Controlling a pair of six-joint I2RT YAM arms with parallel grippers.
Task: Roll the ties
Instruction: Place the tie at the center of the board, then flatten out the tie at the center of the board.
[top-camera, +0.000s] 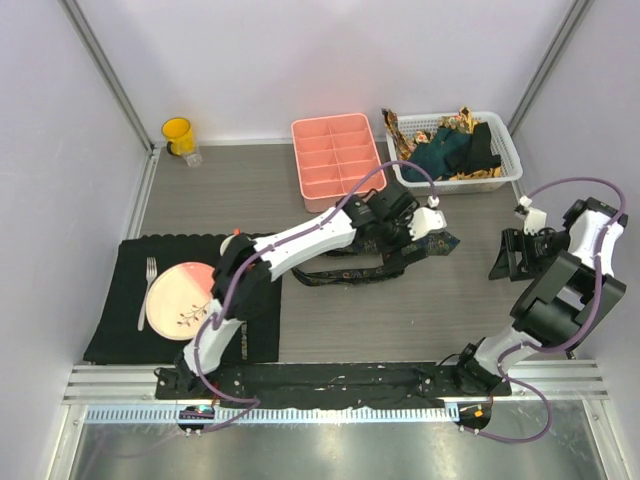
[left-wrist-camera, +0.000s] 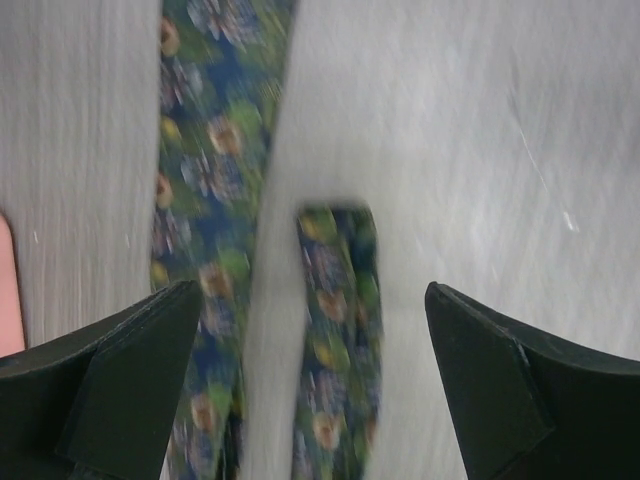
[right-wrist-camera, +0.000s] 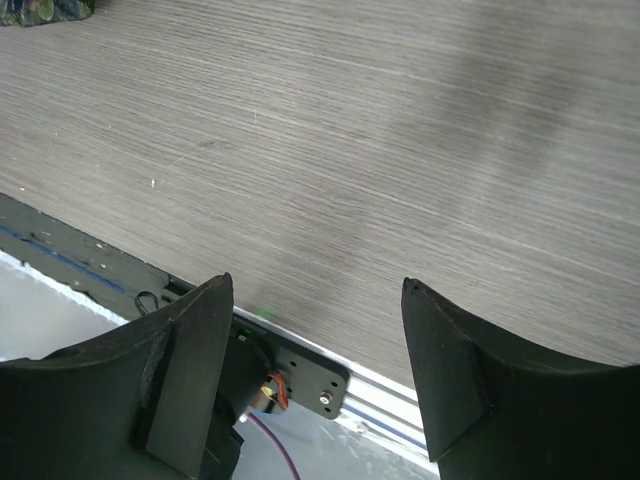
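Observation:
Next, my left gripper goes down to the narrow part's loose end (top-camera: 392, 272) (left-wrist-camera: 340, 255) on the dark patterned tie and closes there.
A dark tie with a small multicoloured pattern (top-camera: 345, 273) lies folded on the table in the middle of the top view. In the left wrist view it shows as two strips side by side, blurred: a wide strip (left-wrist-camera: 205, 190) and a narrow strip (left-wrist-camera: 338, 310) whose end lies ahead of the fingers. My left gripper (top-camera: 410, 238) (left-wrist-camera: 310, 290) is open just above the tie, with the narrow strip between its fingers. My right gripper (top-camera: 510, 262) (right-wrist-camera: 318, 285) is open and empty over bare table at the right. Teal, black and gold-brown ties (top-camera: 455, 150) are heaped in a white basket (top-camera: 505, 178).
A pink compartment tray (top-camera: 338, 158) stands at the back centre, and a yellow cup (top-camera: 178, 135) at the back left. A black placemat (top-camera: 120, 330) at the left holds a pink plate (top-camera: 180, 298) and a fork (top-camera: 146, 290). A metal rail (top-camera: 340, 385) runs along the near edge.

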